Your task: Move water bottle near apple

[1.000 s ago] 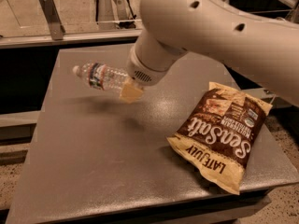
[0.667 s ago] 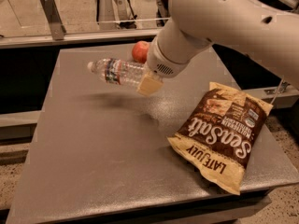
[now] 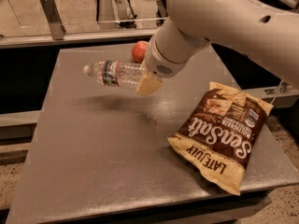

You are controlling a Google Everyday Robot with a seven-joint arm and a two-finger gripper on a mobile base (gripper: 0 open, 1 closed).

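Next, the gripper releases the water bottle, now hanging sideways above the table, on the grey table [image 3: 145, 68] in front of the red apple.
The clear ribbed water bottle [image 3: 114, 73] with a white cap and a dark label band hangs sideways above the grey table [image 3: 107, 153], cap pointing left. My gripper [image 3: 148, 80] is shut on its base end and holds it in the air. The red apple [image 3: 139, 51] sits on the table at the back, just behind the bottle and partly hidden by my arm. The bottle's shadow falls on the tabletop below it.
A brown chip bag [image 3: 223, 134] lies flat at the table's right front. My white arm [image 3: 233, 22] reaches in from the upper right. A metal rail and a bracket [image 3: 51, 15] run behind the table. The table's front edge is near the bottom.
My gripper has carried the bottle to the right and toward the back of the table. The apple, hidden a second ago, now shows beside my arm. The chip bag has not moved.
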